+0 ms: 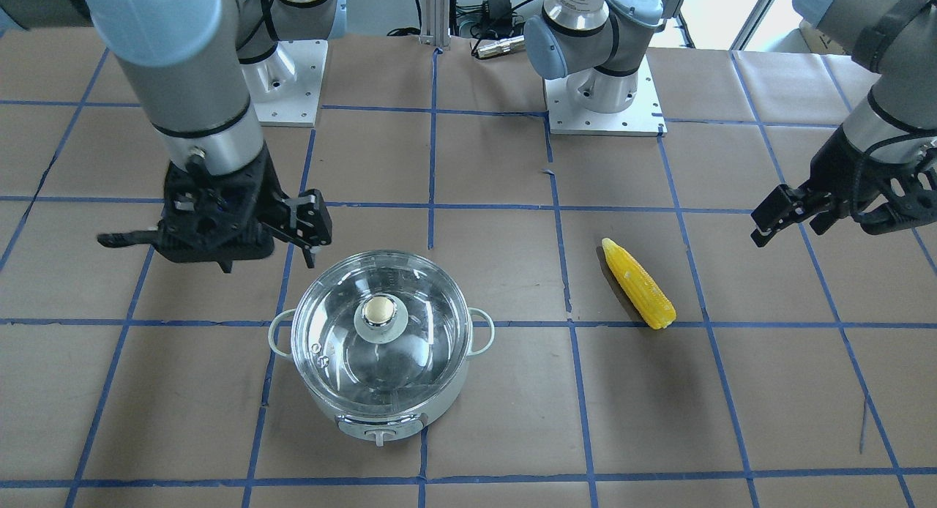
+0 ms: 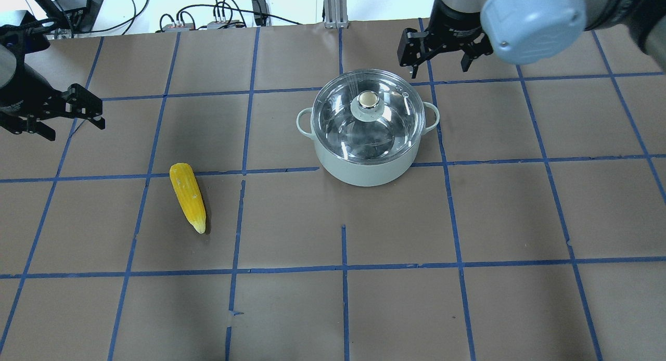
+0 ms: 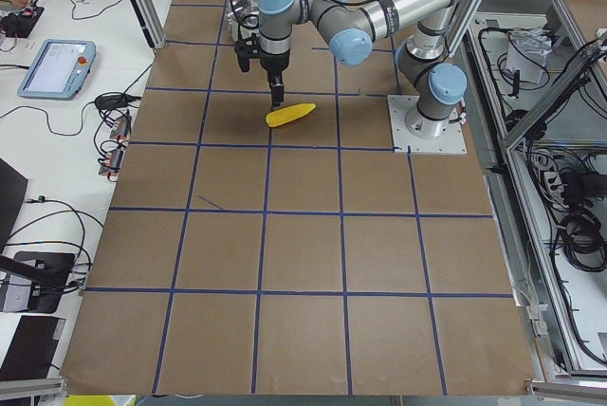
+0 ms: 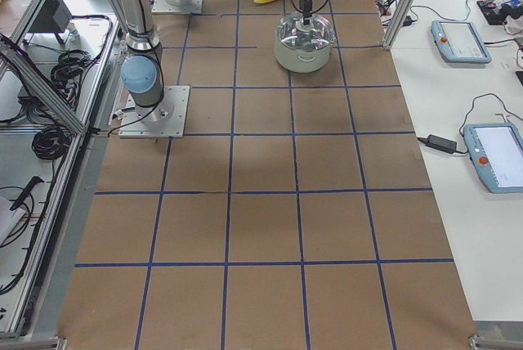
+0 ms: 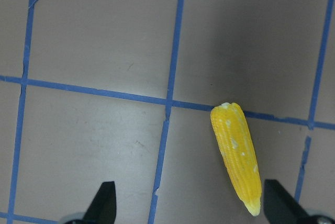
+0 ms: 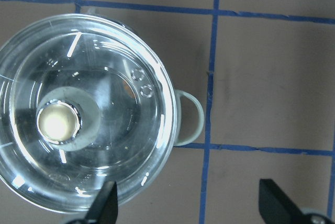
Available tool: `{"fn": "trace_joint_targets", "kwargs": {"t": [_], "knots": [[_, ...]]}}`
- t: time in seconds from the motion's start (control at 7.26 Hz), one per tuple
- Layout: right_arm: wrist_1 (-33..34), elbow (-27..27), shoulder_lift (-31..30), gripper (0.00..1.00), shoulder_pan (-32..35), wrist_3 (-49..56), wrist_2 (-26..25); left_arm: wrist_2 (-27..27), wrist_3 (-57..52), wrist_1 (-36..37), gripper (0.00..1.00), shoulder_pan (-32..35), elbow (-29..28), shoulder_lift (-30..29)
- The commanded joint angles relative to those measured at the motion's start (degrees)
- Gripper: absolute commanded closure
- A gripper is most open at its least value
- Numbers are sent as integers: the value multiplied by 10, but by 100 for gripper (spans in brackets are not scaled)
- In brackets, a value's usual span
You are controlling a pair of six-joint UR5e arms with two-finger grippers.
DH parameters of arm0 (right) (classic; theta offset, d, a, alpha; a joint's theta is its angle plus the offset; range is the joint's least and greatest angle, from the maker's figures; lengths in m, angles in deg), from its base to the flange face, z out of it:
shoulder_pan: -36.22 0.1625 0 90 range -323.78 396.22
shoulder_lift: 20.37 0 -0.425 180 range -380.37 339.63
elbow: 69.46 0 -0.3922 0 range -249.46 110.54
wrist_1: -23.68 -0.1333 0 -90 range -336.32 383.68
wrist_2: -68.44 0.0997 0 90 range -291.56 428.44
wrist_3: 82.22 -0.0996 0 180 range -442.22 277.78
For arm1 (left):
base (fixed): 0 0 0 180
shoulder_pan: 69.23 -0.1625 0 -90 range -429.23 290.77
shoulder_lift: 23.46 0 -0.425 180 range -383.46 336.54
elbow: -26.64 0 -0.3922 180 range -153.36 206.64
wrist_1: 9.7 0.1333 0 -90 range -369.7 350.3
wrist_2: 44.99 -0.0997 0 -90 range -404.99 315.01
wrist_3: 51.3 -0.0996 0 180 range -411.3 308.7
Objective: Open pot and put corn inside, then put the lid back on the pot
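Note:
The middle of the yellow corn (image 1: 642,288) (image 5: 239,151), slightly toward its thick end, is the next place my left gripper needs to go to and close on.
The white pot (image 2: 364,168) stands mid-table with the clear glass lid (image 2: 367,129) on it, its gold-topped knob (image 2: 368,100) in the centre. The yellow corn (image 2: 188,197) lies on the paper to its left, apart from it. My right gripper (image 2: 437,56) is open and empty, high above the table. In its wrist view the lid (image 6: 78,114) lies left of centre and a pot handle (image 6: 189,118) between the fingers. My left gripper (image 2: 73,124) is open and empty, high up. Its wrist view shows the corn (image 5: 236,156) near one fingertip (image 5: 277,203).
The table is covered in brown paper with a blue tape grid (image 2: 343,267). The two arm bases (image 1: 604,98) stand at the robot's edge. Cables and boxes (image 2: 218,17) lie beyond the far edge.

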Motion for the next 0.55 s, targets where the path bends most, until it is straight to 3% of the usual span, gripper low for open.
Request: {"fn": "trace_joint_targets", "kwargs": {"t": [0.0,0.41], "knots": [[19,28,61,5,38,-14,3,-1,155,29,7,2,64,9],[19,28,58,5,38,23,3,-27,269,62,1,85,120,2]]}}
